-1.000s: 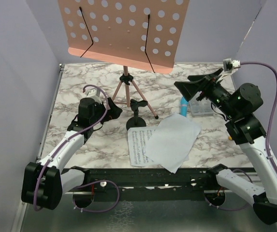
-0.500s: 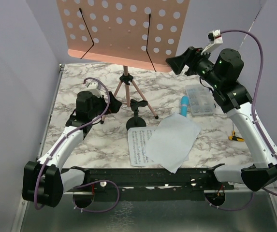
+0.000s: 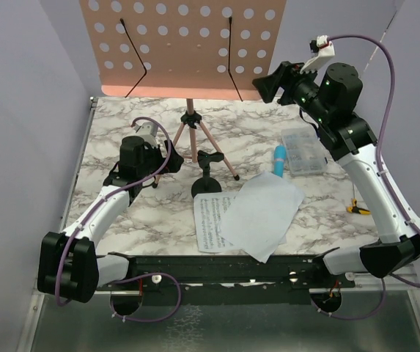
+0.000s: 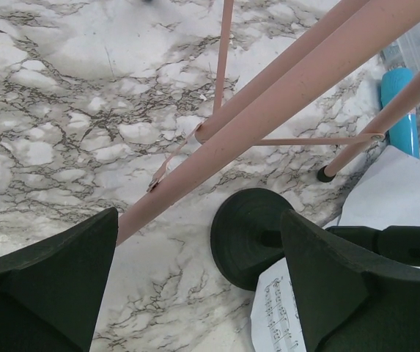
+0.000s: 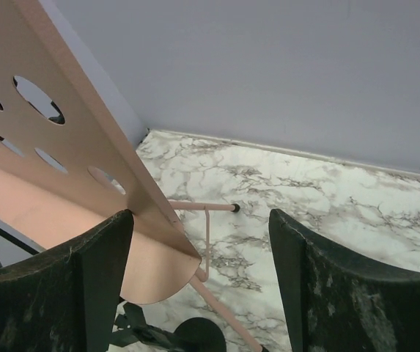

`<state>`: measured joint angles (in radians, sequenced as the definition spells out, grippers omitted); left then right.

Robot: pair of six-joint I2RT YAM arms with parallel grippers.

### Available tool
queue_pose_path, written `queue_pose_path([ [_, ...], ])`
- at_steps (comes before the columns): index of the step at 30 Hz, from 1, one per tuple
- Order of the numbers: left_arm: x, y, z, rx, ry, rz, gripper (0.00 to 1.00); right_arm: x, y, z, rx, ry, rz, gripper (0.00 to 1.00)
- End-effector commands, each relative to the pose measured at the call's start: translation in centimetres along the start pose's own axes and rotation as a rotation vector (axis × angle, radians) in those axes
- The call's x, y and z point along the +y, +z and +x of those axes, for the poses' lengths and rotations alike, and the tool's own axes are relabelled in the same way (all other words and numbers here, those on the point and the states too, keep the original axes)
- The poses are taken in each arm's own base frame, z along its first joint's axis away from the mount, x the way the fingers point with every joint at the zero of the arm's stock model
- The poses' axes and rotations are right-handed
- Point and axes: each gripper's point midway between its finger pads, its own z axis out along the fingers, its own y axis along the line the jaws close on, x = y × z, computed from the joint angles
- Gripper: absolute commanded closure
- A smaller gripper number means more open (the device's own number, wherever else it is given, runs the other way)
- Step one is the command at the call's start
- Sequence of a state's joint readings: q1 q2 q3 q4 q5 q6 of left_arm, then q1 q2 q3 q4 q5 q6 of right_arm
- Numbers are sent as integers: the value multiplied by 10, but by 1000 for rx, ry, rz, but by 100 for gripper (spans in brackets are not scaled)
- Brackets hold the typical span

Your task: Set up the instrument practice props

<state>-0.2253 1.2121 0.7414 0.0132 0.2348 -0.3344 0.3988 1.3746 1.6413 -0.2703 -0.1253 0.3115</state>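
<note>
The printed sheet-music page lies just in front of the black mic stand's round base. My left gripper needs to close on its side edge (image 3: 196, 207) (image 4: 254, 317).
The pink hole-dotted music stand (image 3: 188, 44) rises at the back on thin tripod legs (image 3: 197, 143). My right gripper (image 3: 268, 84) is open at the panel's lower right corner (image 5: 155, 253), which lies between the jaws by the left finger (image 5: 96, 282). My left gripper (image 3: 167, 158) is open low beside the tripod; a pink leg (image 4: 268, 103) crosses between its fingers (image 4: 56, 286). The black round-based mic stand (image 3: 207, 177) stands in front, its base (image 4: 257, 238) near the right finger. Two white sheet-music pages (image 3: 257, 213) overlap at the front. The blue microphone (image 3: 278, 158) lies beyond them.
A clear plastic compartment box (image 3: 303, 150) sits right of the microphone. A small yellow-and-black item (image 3: 358, 207) lies near the right table edge. Lilac walls close in the marble table (image 3: 114, 117) on the left, back and right.
My right arm has swung up and left from above the clear box to the stand's lower right corner, jaws narrowing. The stand panel has turned slightly, its lower edge now nearly level. My left gripper crept toward the tripod.
</note>
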Motion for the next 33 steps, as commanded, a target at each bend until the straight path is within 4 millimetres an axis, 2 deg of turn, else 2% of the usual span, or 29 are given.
queue_pose_path([
  [1,2,1,-2,-6,4,-1,10,-21,11,1,4,-40,93,23],
  [14,-1,9,9,18,-42,26,13,-28,33,-11,0,-50,96,23],
  [21,-3,1,0,-20,-37,21,12,-34,34,-5,25,-48,110,22],
  [25,-4,-7,-4,-48,-37,17,11,-31,27,-5,29,-45,98,21],
  [33,-9,-20,-7,-83,-50,32,4,-15,-6,-15,2,-40,51,16],
])
